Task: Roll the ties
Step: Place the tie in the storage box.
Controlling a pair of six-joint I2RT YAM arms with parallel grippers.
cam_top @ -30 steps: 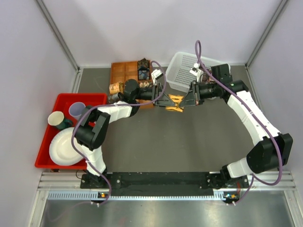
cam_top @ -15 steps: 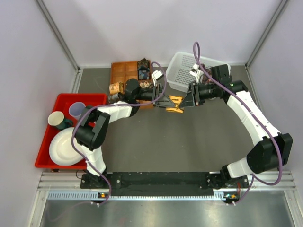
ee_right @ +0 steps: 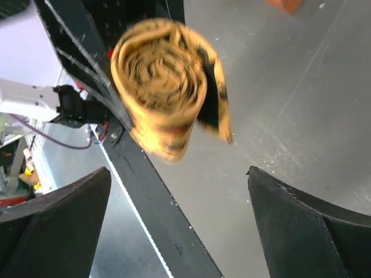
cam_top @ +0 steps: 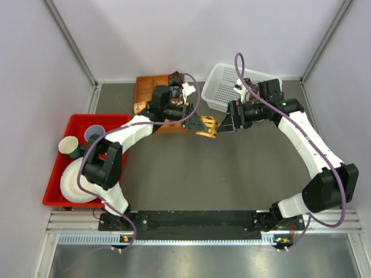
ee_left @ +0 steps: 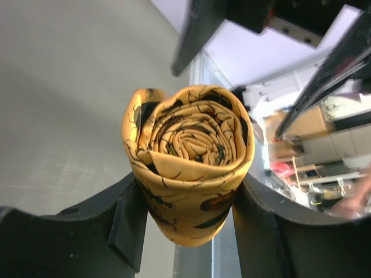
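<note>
The robot's left gripper will release the golden-yellow tie, now hanging over the table between the arms, in the orange-brown tray's near corner (cam_top: 181, 123) on the white basket's side.
A golden-yellow tie (ee_left: 188, 152) with dark markings is wound into a tight roll, and my left gripper (ee_left: 191, 223) is shut on its lower part, one finger on each side. From above, the roll (cam_top: 206, 125) hangs over the table between the two arms. My right gripper (cam_top: 227, 122) stands just right of it, open and apart from it. In the right wrist view the roll (ee_right: 159, 87) looks blurred, with a loose flap on its right, above the wide-open right gripper (ee_right: 179, 202). A dark rolled tie (cam_top: 174, 79) sits at the orange-brown tray (cam_top: 148, 86).
A white mesh basket (cam_top: 229, 87) stands at the back right, behind the right wrist. A red bin (cam_top: 55, 174) at the left holds a white plate (cam_top: 75, 185) and two cups (cam_top: 68, 145). The left arm covers part of the tray.
My right gripper went from shut on the yellow roll to wide open and has let it go. The left arm has shifted a little left with the roll in its grip.
</note>
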